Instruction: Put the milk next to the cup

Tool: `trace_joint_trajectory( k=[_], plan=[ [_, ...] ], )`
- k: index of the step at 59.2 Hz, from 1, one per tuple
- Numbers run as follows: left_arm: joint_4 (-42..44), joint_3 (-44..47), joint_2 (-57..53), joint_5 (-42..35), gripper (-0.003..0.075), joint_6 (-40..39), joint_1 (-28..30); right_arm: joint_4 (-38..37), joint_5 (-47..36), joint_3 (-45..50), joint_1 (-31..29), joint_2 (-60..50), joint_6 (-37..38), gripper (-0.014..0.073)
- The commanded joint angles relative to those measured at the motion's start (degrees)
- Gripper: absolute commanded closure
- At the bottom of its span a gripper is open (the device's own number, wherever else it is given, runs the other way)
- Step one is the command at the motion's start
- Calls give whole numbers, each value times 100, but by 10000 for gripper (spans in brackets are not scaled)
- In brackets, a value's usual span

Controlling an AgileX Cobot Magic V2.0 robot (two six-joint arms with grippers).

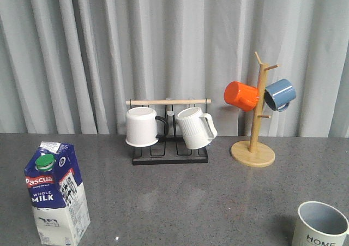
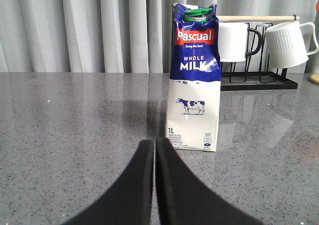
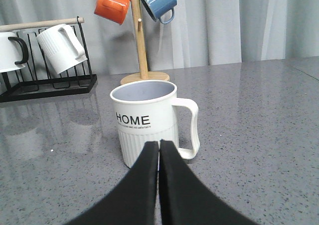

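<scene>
The cup is to be lifted toward the middle of the table. My right gripper needs to next go to the cup's handle (image 1: 347,231) (image 3: 193,111) and close there to lift it.
The milk (image 1: 55,194), a tall blue-and-white carton with a green cap, stands upright at the table's front left. In the left wrist view the milk (image 2: 194,80) stands just beyond my left gripper (image 2: 154,142), which is shut and empty. The cup (image 1: 320,226), a cream ribbed mug with "HOME" lettering, stands at the front right. In the right wrist view the cup (image 3: 147,122) stands right in front of my right gripper (image 3: 159,144), which is shut and empty. Neither arm shows in the front view.
A black rack (image 1: 170,153) at the back middle holds a white mug with a black handle (image 1: 142,126) and a white ribbed mug (image 1: 194,127). A wooden mug tree (image 1: 254,142) at the back right carries an orange mug (image 1: 241,95) and a blue mug (image 1: 280,94).
</scene>
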Motion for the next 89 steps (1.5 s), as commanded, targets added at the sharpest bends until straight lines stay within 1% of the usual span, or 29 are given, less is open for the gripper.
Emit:
trace_joint_trajectory(
  k=[1,27,36,42,56,63,67,70,75,79,85,89],
  plan=[
    [-3,117,-15,-427,727,-44,10,-4,-420,53,-30,-57,-8,599],
    [-3,112,-15,-494,727,-44,10,-4,-418,53,-30,-57,-13,599],
    [-17,108,-15,-795,727,-73,10,-4,-424,53,-30,-57,-13,599],
    [-21,108,-15,-1086,727,-344,10,-9,-456,53,-30,-57,-13,599],
    [-21,108,-15,-1643,727,-449,10,17,-1151,49,-30,-57,-5,599],
    [-48,108,-15,-1918,727,-520,10,564,-1454,42,-30,-57,365,599],
    [-111,108,-15,-2118,727,-722,10,766,-1706,42,-30,-57,377,599],
    [-111,108,-15,-2283,727,-922,10,780,-1832,6,-30,-57,372,599],
    [-105,59,-15,-2413,727,-1214,10,691,-1589,-304,-30,-31,372,599],
    [-105,-81,-15,-2259,724,-1354,-1,560,-998,-786,-30,77,359,596],
    [-105,-530,-15,-1562,713,-1353,-6,232,-101,-1561,-30,407,143,577],
    [-105,-903,-15,-849,696,-1348,-6,97,325,-1964,-30,717,88,543]
  ],
)
